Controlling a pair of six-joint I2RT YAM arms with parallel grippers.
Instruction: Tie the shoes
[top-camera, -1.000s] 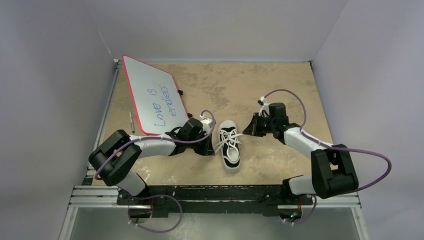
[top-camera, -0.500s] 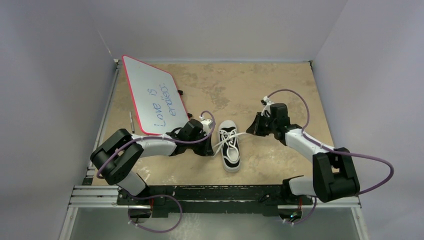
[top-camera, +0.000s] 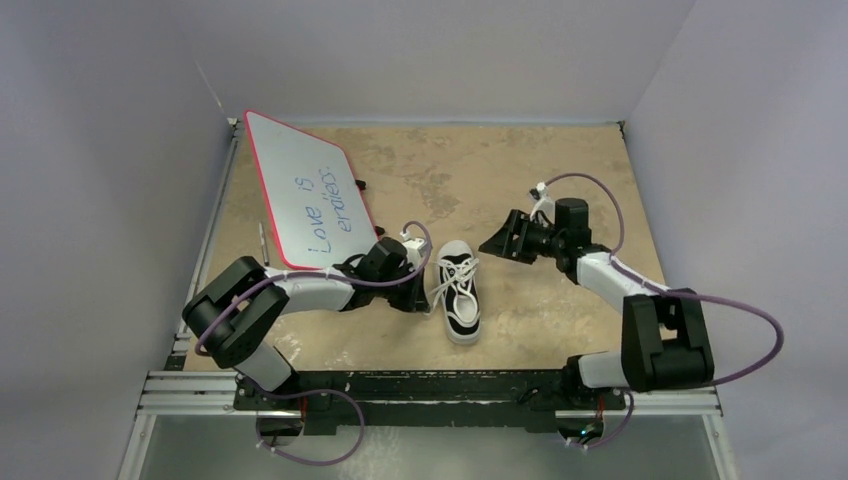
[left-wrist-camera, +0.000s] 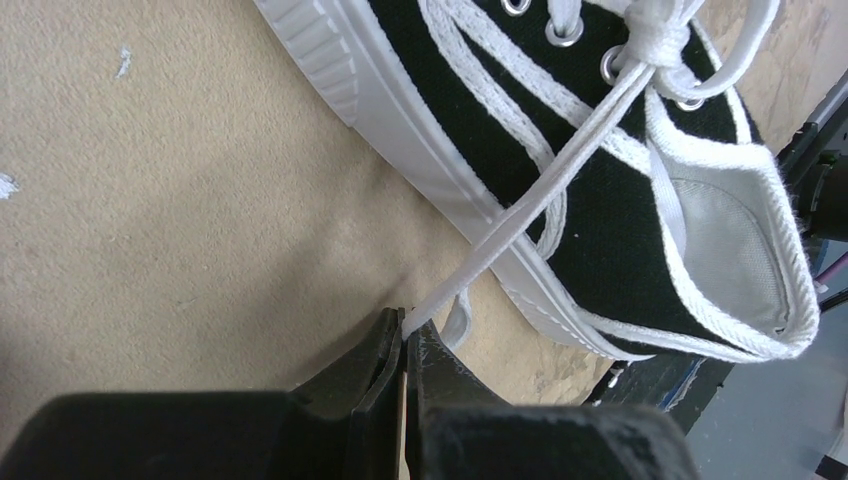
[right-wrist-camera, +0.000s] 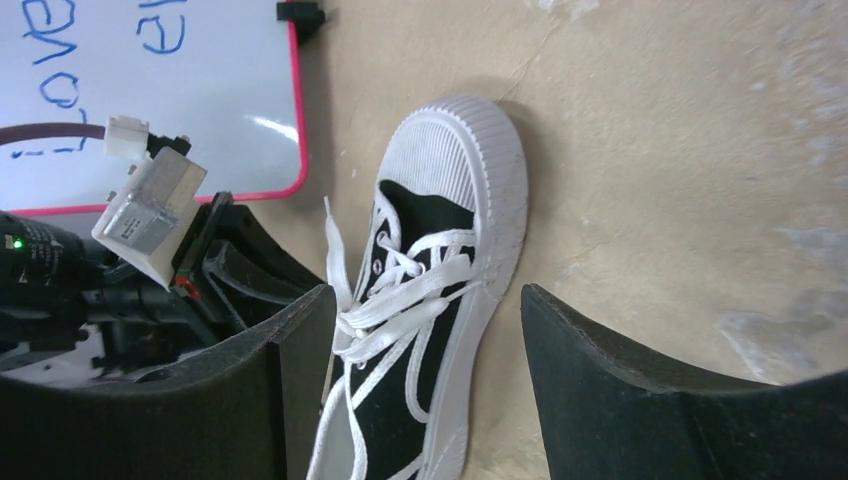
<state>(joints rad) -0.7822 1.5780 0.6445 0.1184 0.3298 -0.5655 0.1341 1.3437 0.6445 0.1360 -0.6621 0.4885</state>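
Next, my right gripper pinches the loop's end (right-wrist-camera: 458, 271) and pulls, as the loop lies slack across the shoe while my left gripper holds a lace taut.
The shoe (top-camera: 461, 292) is a small black sneaker with white stripes, white sole and toe cap, lying mid-table with its toe toward the far side. My left gripper (top-camera: 421, 297) sits low at the shoe's left side. In the left wrist view it (left-wrist-camera: 403, 326) is shut on a white lace (left-wrist-camera: 560, 165) that runs taut up to a knot at the eyelets. My right gripper (top-camera: 497, 243) hovers right of the toe, open and apart from the shoe. In the right wrist view its fingers (right-wrist-camera: 425, 300) stand wide with nothing between them, the shoe (right-wrist-camera: 462, 140) below.
A red-framed whiteboard (top-camera: 305, 198) with blue writing lies at the back left, close behind my left arm. A thin pen (top-camera: 262, 243) rests by its left edge. Walls close in the tan table (top-camera: 560, 160) on three sides.
My right gripper opened and let go of the lace it was pulling rightward, then lifted back and away from the shoe. That lace dropped back onto the shoe. The left gripper kept its hold.
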